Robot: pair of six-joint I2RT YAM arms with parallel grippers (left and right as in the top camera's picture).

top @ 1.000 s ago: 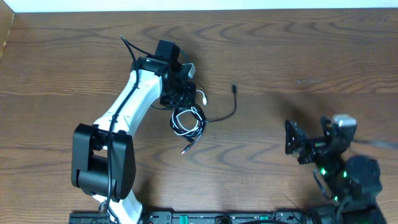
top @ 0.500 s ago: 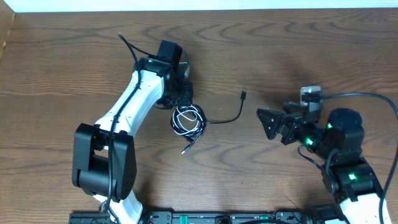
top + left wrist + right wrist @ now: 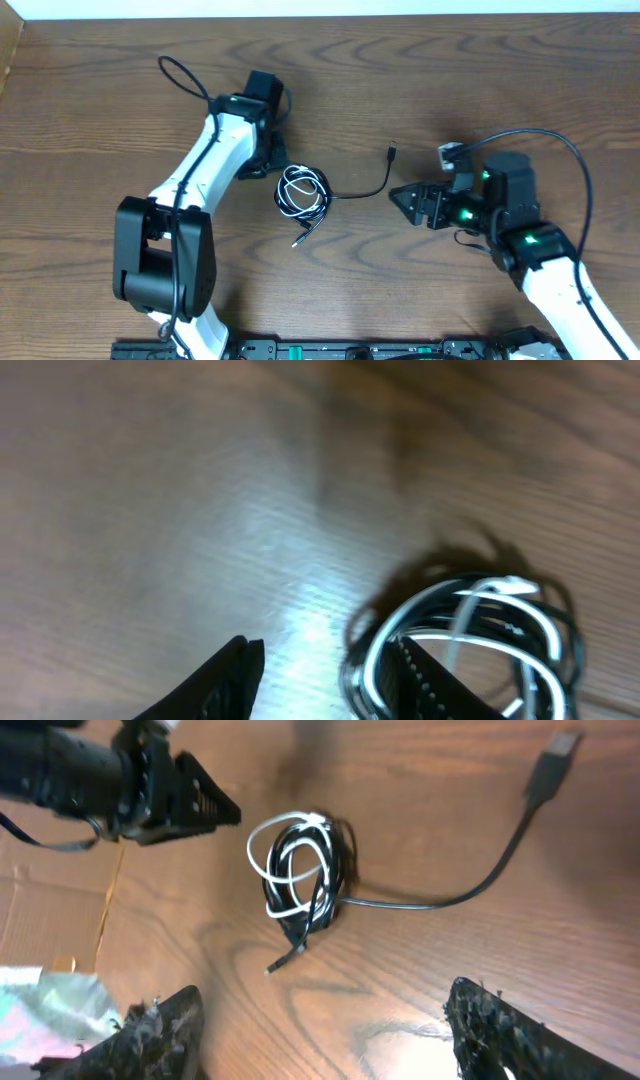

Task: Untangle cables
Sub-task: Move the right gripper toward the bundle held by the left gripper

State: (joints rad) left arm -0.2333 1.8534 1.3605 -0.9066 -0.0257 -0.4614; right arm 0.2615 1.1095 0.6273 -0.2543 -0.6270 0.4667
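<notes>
I need to close my left gripper on the coil's outer edge [image 3: 279, 192] [image 3: 362, 668], on the side of the cables opposite the plug of the black cord.
The cables [image 3: 303, 192] lie on the table as a small tangled coil of black and white cords. One black cord runs right from the coil to a plug [image 3: 392, 152]. My left gripper [image 3: 275, 163] sits just up and left of the coil. In the left wrist view the left gripper [image 3: 325, 672] is open over bare wood, and its right finger [image 3: 425, 680] is above the edge of the coil [image 3: 480, 630]. My right gripper [image 3: 400, 196] hovers right of the coil, below the plug. In its own view the right gripper [image 3: 330, 1030] is open and empty, with the coil [image 3: 300, 870] and plug [image 3: 558, 745] ahead.
A thick black arm wire [image 3: 185, 75] loops above the left arm. Another arm wire [image 3: 560, 150] arcs over the right arm. The table's pale edge [image 3: 300, 8] runs along the top. The left gripper [image 3: 190, 805] shows in the right wrist view, left of the coil.
The left gripper opened, let go of the coil and moved a little left. The right arm swung left toward the free plug, its jaws narrowing a little. The plug end shifted right.
</notes>
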